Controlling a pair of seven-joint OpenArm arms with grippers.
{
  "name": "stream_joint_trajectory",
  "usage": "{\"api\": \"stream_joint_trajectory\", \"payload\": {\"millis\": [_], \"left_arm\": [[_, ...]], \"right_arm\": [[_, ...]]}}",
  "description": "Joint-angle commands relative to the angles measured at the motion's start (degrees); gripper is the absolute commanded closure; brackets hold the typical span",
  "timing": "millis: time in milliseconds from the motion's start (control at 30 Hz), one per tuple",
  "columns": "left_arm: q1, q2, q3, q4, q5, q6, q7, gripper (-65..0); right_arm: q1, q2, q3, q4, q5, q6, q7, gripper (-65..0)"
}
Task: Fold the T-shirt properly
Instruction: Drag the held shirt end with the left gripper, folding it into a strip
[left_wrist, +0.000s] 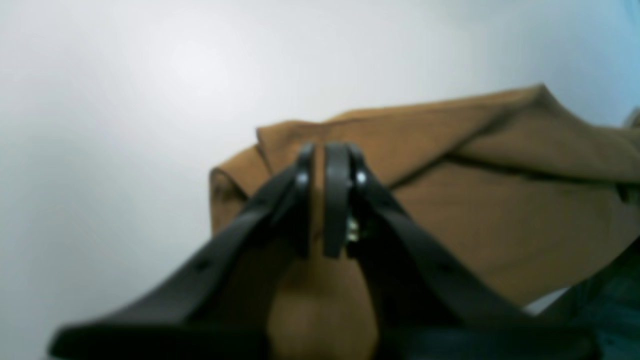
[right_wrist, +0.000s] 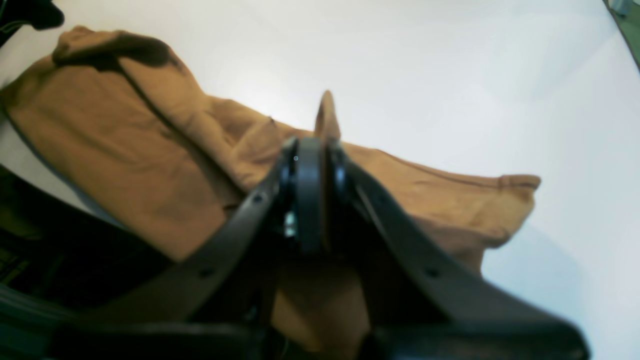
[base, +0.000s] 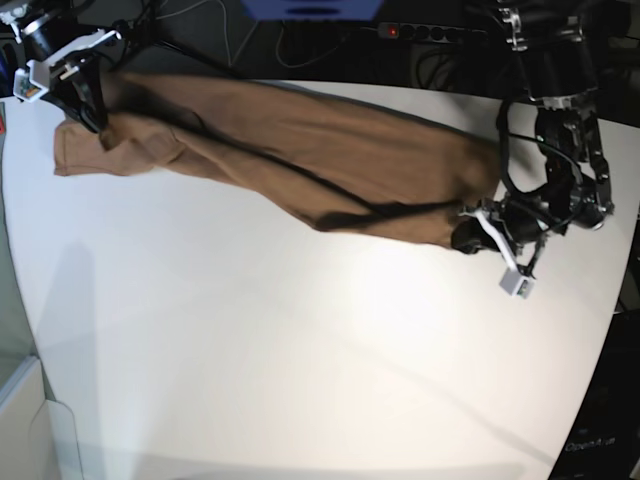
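The T-shirt's loose corner spreads past the fingers of my left gripper, so I should open them and pinch the T-shirt's far edge (left_wrist: 328, 125) before I pull the T-shirt straight.
The tan-brown T-shirt (base: 300, 150) lies stretched as a long folded band across the far side of the white table (base: 250, 350), from upper left to right. On the right of the base view, my left gripper (base: 468, 235) sits at the shirt's right end. In the left wrist view its fingers (left_wrist: 336, 200) stand nearly together on a pinch of the T-shirt (left_wrist: 500, 210). My right gripper (base: 95, 120) holds the left end. The right wrist view shows this gripper (right_wrist: 317, 142) shut, with a tuft of the T-shirt (right_wrist: 125, 150) poking above the tips.
A power strip (base: 415, 30) and cables lie behind the table's far edge, beside a blue object (base: 310, 8). A white box (base: 25, 420) stands off the table at lower left. The table's curved edge runs close by the left arm at the right.
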Motion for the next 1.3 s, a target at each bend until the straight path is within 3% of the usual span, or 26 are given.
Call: {"api": "stream_joint_trajectory", "payload": {"millis": [0,167,233,367,767,967,1033,1100,1200,1267], "left_arm": [[-1.7,-0.4,-0.1,-0.2,-1.5,-0.5,-1.3,-7.6],[-1.7,-0.2,-0.1,-1.1,-1.5,-0.5,-1.4,-26.3],[-1.7,-0.1,-0.1,-1.1,-1.5,-0.5,-3.1,-29.6],[-1.7,-0.1,0.3,-1.7,-1.5,-0.5,-5.7,-29.6],[-4.6,0.0,0.3,-10.0,-1.0,-0.5,-5.8,-29.6],[-5.9,3.2,0.3,-10.4,8.6,-0.5,-5.8,-29.6],[-5.9,4.7,0.2,-10.2,11.0,-0.5,-5.8,-27.0],[-5.9,5.4,0.1,-10.2,12.0,-0.5,-5.8,-20.2],[-5.8,5.5,0.3,-10.0,11.8,-0.5,-5.4,-1.9],[-5.8,5.3,0.0,-9.6,11.7,-0.5,-5.3,-2.5]], "right_arm": [[-0.6,0.7,0.4,0.7,1.1,0.2,1.7,-3.5],[-0.7,0.7,0.4,0.7,1.1,0.2,1.7,-3.5],[-0.7,0.7,0.4,0.7,1.1,0.2,1.7,-3.5],[-0.7,0.7,0.4,0.7,1.1,0.2,1.7,-3.5],[-0.5,0.8,0.4,0.7,1.1,0.2,1.7,-3.5],[-0.5,0.8,0.4,0.7,1.1,0.2,1.7,-3.5],[-0.5,0.8,0.4,0.7,1.1,0.2,1.7,-3.5],[-0.5,0.8,0.4,0.7,1.1,0.2,1.7,-3.5],[-0.5,0.8,0.4,0.7,1.1,0.2,1.7,-3.5],[-0.5,0.8,0.4,0.7,1.1,0.2,1.7,-3.5]]}}
